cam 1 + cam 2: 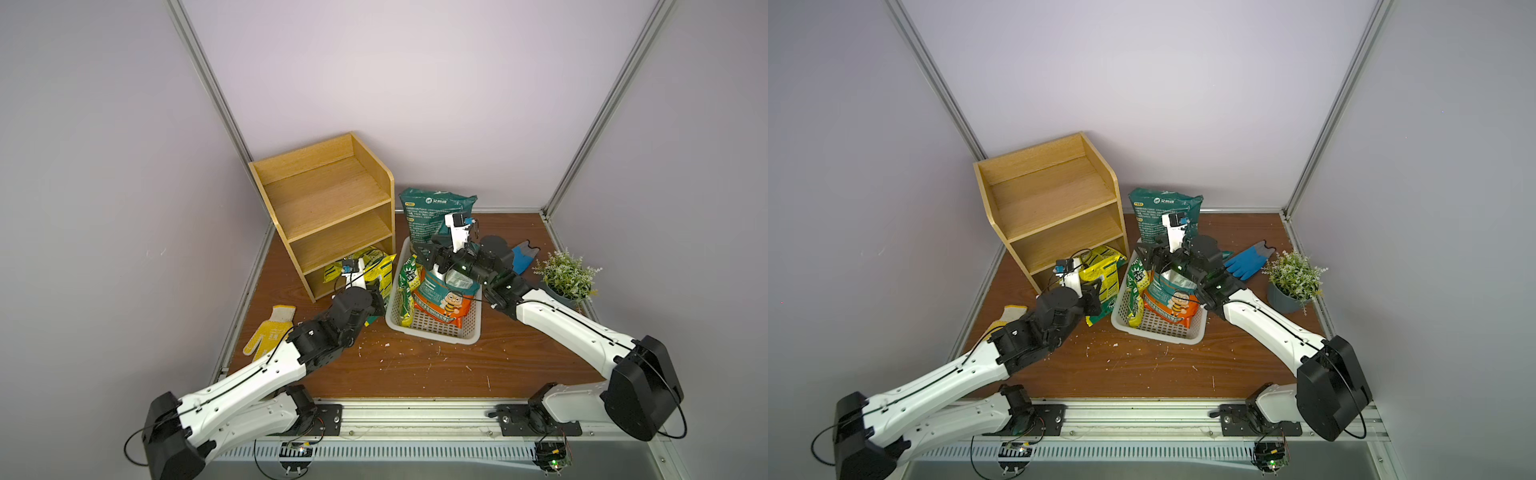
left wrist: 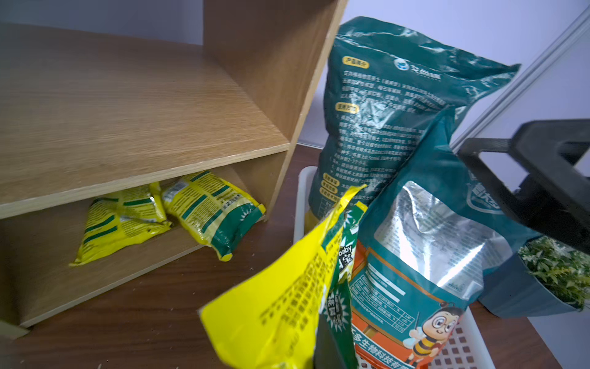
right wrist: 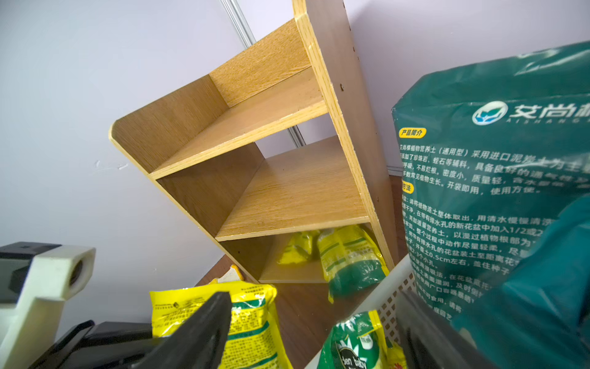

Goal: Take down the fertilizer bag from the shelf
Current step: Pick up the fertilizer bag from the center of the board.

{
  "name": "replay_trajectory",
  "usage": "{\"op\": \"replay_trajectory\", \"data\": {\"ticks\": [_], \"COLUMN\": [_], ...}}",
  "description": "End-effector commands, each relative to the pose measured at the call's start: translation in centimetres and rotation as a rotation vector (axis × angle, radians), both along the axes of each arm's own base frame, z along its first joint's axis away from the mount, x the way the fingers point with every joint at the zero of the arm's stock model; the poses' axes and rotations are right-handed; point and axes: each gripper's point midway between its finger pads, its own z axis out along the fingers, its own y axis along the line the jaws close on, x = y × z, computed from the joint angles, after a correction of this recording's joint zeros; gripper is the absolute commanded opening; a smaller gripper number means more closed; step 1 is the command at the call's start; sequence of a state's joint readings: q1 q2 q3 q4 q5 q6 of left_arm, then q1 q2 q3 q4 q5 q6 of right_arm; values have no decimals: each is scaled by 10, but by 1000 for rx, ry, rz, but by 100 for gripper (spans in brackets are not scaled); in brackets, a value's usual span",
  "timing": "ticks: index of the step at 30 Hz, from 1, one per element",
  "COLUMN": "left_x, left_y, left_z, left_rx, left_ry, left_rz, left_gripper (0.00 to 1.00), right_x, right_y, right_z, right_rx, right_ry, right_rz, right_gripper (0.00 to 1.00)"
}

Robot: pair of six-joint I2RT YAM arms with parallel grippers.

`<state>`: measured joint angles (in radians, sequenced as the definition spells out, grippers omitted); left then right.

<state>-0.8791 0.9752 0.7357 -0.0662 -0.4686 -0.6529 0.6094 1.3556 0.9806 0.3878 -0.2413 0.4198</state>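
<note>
Next, my left gripper sets the yellow-green fertilizer bag down in the white basket (image 1: 441, 309) (image 2: 402, 351), against the lower front of the bee bag.
The light-wood shelf (image 1: 328, 208) stands at the back left, its top two tiers bare. Two yellow-green fertilizer bags (image 2: 127, 220) lie in its bottom tier. My left gripper (image 1: 376, 291) is shut on another yellow-green fertilizer bag (image 2: 281, 303), holding it above the table between the shelf front and the white basket (image 1: 432, 332). Its fingers are hidden behind the bag in the left wrist view. My right gripper (image 3: 309, 338) stands open over the basket's shelf-side edge, with nothing gripped between its fingers (image 3: 198, 332).
The basket holds a tall dark-green bag (image 1: 436, 216), a teal-and-orange bee bag (image 1: 444, 299) and a small green-yellow bag (image 1: 407, 286). A yellow glove (image 1: 270, 328) lies front left. A blue glove (image 1: 1246, 262) and a potted plant (image 1: 567, 278) sit at the right.
</note>
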Motion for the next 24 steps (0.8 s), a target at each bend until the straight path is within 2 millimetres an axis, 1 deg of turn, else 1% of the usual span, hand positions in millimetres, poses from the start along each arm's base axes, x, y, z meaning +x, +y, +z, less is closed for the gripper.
{"op": "replay_trajectory", "data": {"ticks": [1,4,9,11,13,14,16,18,19,21,23,24], "left_x": [5,6,6,5,3,0,-6,-13,-17,-24,-31,-34], "left_y": [-27,-32,-22,-18,-21,-27,-47,-72,-87,-111,-131,-140], "left_z": [59,68,88,101,114,119,132,136,134,127,117,112], "left_rx": [-155,-157,-95,-61,-57,-64,-105,-143,-157,-180,-199,-202], "left_ry": [-144,-158,-188,-207,-225,-235,-256,-255,-247,-236,-230,-230], "left_rz": [-51,-57,-33,-30,-60,-94,-204,-330,-401,-514,-617,-661], "left_gripper": [1,1,1,1,1,1,1,1,1,1,1,1], "right_x": [-8,-8,-7,-7,-7,-7,-5,-4,-3,3,11,17], "right_y": [-6,-12,-17,-16,-17,-18,-22,-31,-37,-55,-79,-97], "right_z": [21,20,17,16,16,16,17,21,24,26,28,27], "right_rx": [1,-14,-45,-50,-54,-59,-83,-109,-123,-150,-180,-198], "right_ry": [-71,-85,-101,-101,-104,-105,-122,-149,-162,-171,-163,-145], "right_rz": [-9,-34,-61,-59,-61,-64,-88,-128,-159,-243,-358,-444], "right_gripper": [87,88,88,88,88,88,89,91,92,93,94,94]}}
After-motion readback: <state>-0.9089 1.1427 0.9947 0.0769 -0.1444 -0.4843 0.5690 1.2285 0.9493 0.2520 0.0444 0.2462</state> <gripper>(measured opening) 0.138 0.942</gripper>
